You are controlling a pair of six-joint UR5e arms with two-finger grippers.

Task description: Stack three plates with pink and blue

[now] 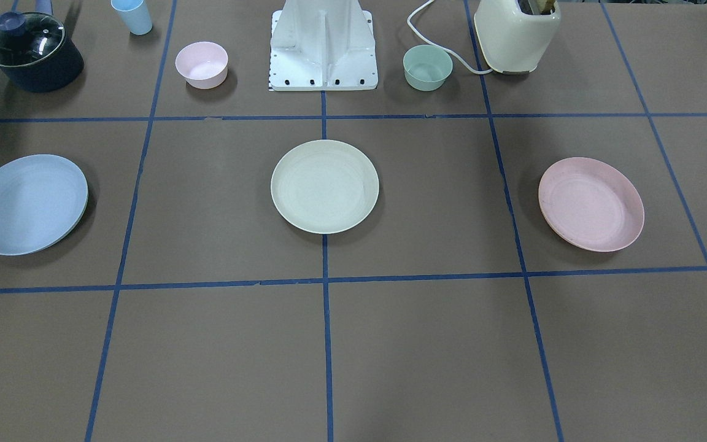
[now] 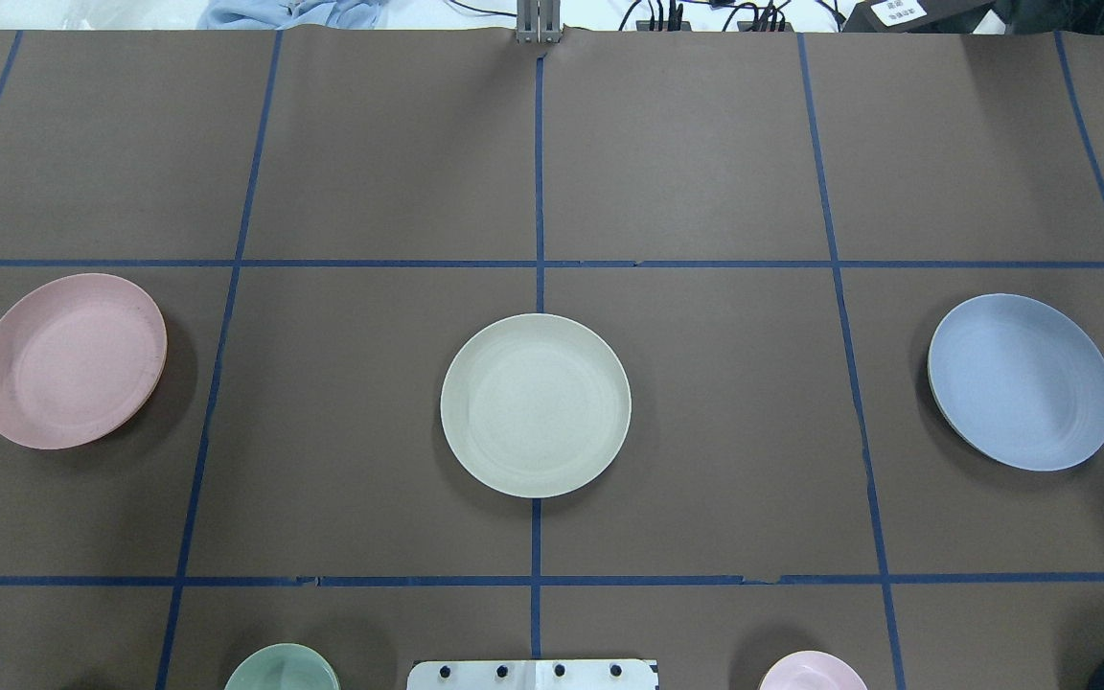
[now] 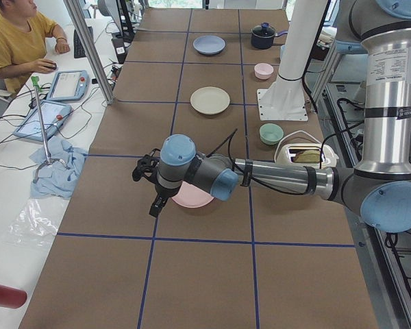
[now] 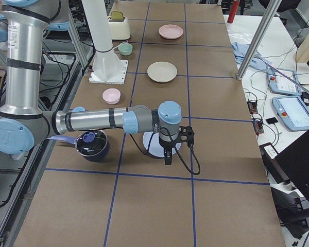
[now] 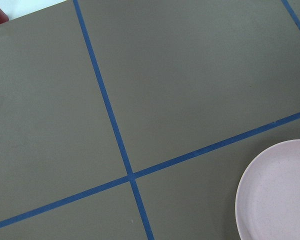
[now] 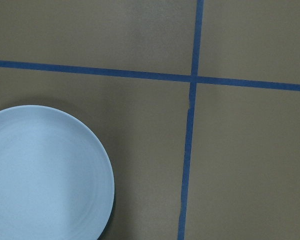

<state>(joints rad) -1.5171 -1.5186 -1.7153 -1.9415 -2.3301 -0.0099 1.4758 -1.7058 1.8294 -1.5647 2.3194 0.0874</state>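
I should next close my left gripper on the pink plate's outer edge [image 1: 642, 211] [image 5: 237, 210], on the side farthest from the cream plate.
The three plates lie apart in a row on the brown table. The cream plate [image 1: 324, 186] [image 2: 535, 404] is in the middle. The pink plate [image 1: 591, 204] [image 2: 71, 360] [image 5: 280, 195] is on my left side. The blue plate [image 1: 27, 204] [image 2: 1022, 380] [image 6: 45, 175] is on my right side. My left gripper [image 3: 154, 205] hangs over the pink plate's outer edge [image 3: 192, 199]. My right gripper [image 4: 167, 158] hangs over the blue plate [image 4: 153, 143]. Both grippers show only in the side views, so I cannot tell whether they are open or shut.
Near the robot base [image 1: 323, 49] stand a small pink bowl [image 1: 201, 64], a green bowl [image 1: 428, 67], a cream toaster [image 1: 516, 34], a blue cup [image 1: 132, 15] and a lidded dark pot [image 1: 33, 52]. An operator [image 3: 14, 41] sits beyond the far edge.
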